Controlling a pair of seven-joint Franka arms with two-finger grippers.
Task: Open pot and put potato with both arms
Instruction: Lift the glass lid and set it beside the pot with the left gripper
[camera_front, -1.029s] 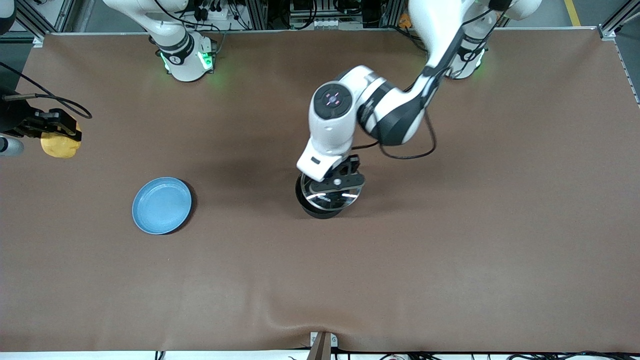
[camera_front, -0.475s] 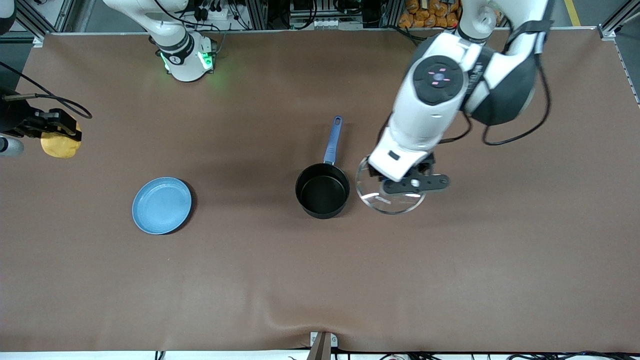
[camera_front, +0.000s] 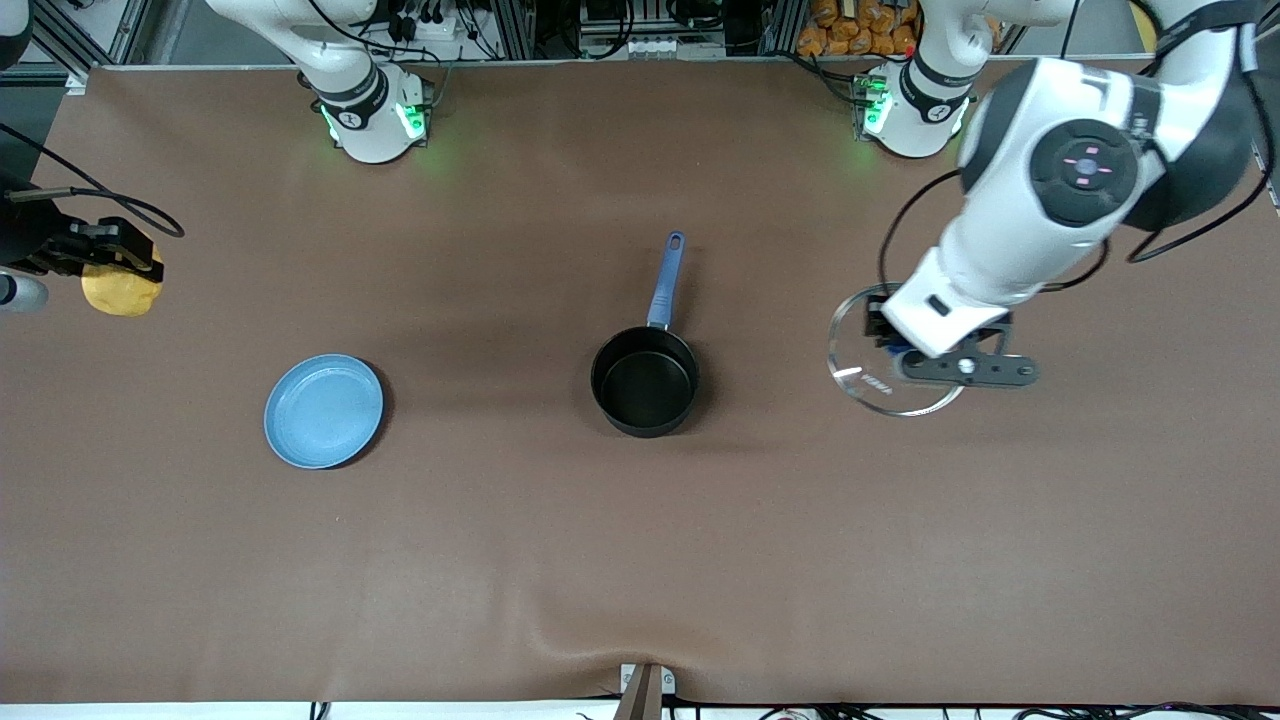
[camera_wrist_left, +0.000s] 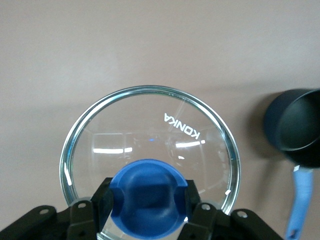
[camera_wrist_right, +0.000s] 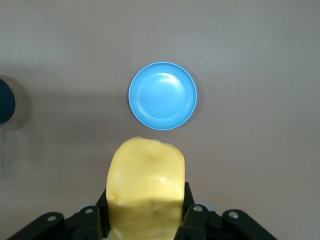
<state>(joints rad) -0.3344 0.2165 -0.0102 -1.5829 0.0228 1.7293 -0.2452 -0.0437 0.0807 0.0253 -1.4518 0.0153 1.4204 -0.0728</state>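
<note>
Next, the left gripper releases the clear glass lid on the bare table across the pot from the plate (camera_front: 945, 401).
The black pot (camera_front: 645, 380) stands open in the middle of the table, its blue handle (camera_front: 666, 281) pointing toward the robots' bases; it also shows in the left wrist view (camera_wrist_left: 296, 126). My left gripper (camera_front: 905, 352) is shut on the blue knob (camera_wrist_left: 148, 196) of the clear glass lid (camera_front: 892, 352), holding it in the air over bare table toward the left arm's end. My right gripper (camera_front: 110, 252) is shut on the yellow potato (camera_front: 120, 287), held up at the right arm's end; the potato fills the jaws in the right wrist view (camera_wrist_right: 146, 192).
A flat light-blue plate (camera_front: 323, 410) lies on the brown table cover between the pot and the right gripper; it also shows in the right wrist view (camera_wrist_right: 162, 95). A small wrinkle in the cover sits at the table edge nearest the front camera (camera_front: 600, 625).
My left gripper has lifted the lid off the pot and carried it sideways toward the left arm's end. The pot now stands uncovered. The right gripper with the potato has not moved.
</note>
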